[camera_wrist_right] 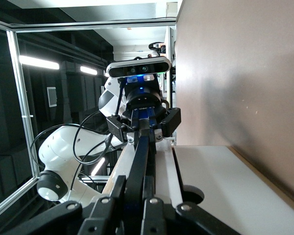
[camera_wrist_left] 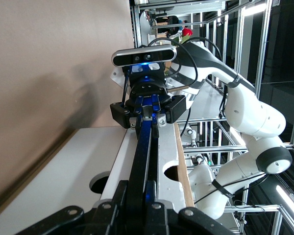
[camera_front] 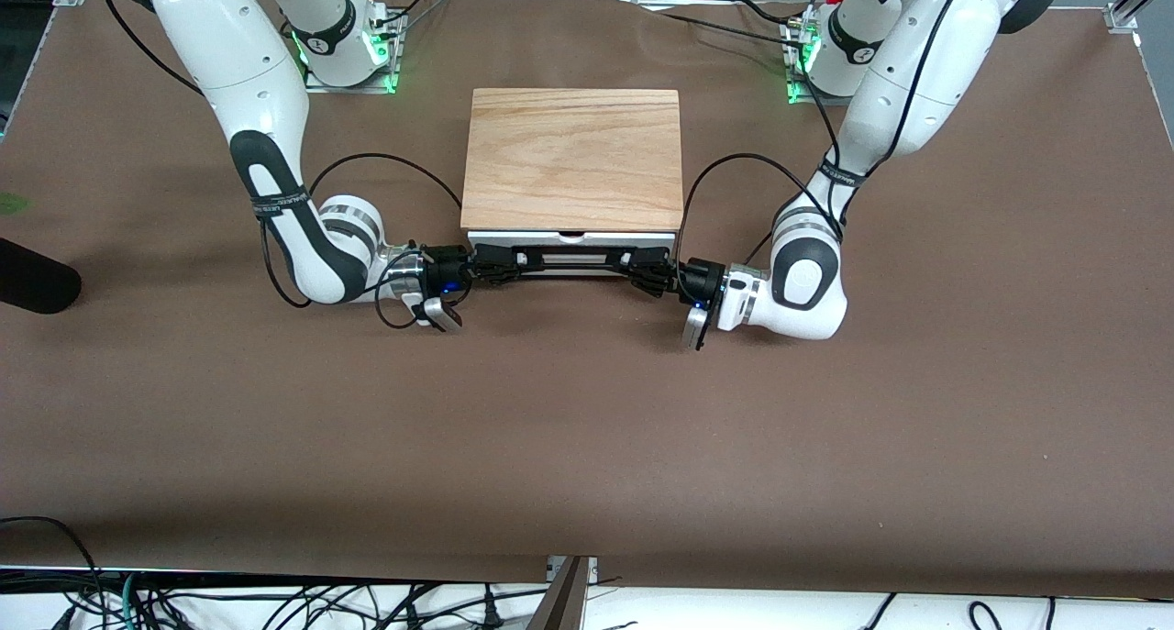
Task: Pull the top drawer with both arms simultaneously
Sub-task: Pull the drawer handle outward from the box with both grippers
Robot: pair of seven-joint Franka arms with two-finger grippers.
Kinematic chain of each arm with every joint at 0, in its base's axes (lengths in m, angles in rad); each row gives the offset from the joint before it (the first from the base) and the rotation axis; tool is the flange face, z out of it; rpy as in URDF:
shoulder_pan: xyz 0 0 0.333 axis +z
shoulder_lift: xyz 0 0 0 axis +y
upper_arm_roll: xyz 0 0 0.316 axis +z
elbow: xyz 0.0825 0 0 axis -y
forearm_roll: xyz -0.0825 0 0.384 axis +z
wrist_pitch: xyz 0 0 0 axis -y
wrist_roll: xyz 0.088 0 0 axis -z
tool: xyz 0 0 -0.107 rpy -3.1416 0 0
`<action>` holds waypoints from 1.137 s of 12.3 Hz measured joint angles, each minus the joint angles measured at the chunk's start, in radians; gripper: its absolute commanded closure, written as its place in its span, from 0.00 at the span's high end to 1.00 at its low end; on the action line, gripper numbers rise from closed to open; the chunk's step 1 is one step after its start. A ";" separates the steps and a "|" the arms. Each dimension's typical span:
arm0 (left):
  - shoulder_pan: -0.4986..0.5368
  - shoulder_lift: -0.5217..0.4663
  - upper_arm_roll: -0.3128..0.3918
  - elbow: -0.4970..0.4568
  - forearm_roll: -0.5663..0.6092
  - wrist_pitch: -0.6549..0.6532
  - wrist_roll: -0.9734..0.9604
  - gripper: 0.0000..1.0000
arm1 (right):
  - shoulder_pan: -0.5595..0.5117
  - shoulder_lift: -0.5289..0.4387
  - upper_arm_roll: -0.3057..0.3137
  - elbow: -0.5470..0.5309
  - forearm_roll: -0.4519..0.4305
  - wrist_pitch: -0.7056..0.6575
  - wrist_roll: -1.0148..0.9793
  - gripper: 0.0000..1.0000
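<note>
Next, my left gripper lets go of the black handle over the brown table cover [camera_front: 568,349] just in front of the wooden box.
The top drawer's white front panel [camera_front: 570,239] shows at the front of the small wooden box, under its wood-grain top panel [camera_front: 573,158]. The long black bar handle [camera_front: 569,261] runs across it. My right gripper [camera_front: 496,268] is shut on the handle's end toward the right arm. My left gripper [camera_front: 644,270] is shut on the end toward the left arm. In the left wrist view my left gripper [camera_wrist_left: 137,185] clamps the handle [camera_wrist_left: 143,142], with the right gripper farther along it. In the right wrist view my right gripper [camera_wrist_right: 134,180] clamps the handle [camera_wrist_right: 139,152].
The box stands mid-table on the brown table cover [camera_front: 587,428]. A black rounded object [camera_front: 32,277] lies at the right arm's end of the table. Both arm bases [camera_front: 344,48] stand beside the box's back corners. Cables hang past the table's front edge.
</note>
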 measured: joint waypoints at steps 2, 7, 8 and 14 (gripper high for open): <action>0.002 0.025 0.004 0.046 0.000 0.001 -0.020 0.00 | 0.004 0.025 -0.011 0.051 -0.005 0.000 0.024 0.09; 0.007 0.098 0.009 0.175 0.000 0.001 -0.089 0.00 | 0.013 0.093 -0.041 0.186 -0.018 -0.008 0.096 0.09; 0.007 0.110 0.009 0.195 0.000 0.001 -0.099 0.00 | 0.015 0.103 -0.046 0.206 -0.019 -0.010 0.109 0.09; 0.009 0.175 0.011 0.317 0.000 0.017 -0.156 0.00 | 0.021 0.178 -0.073 0.343 -0.022 -0.025 0.172 0.09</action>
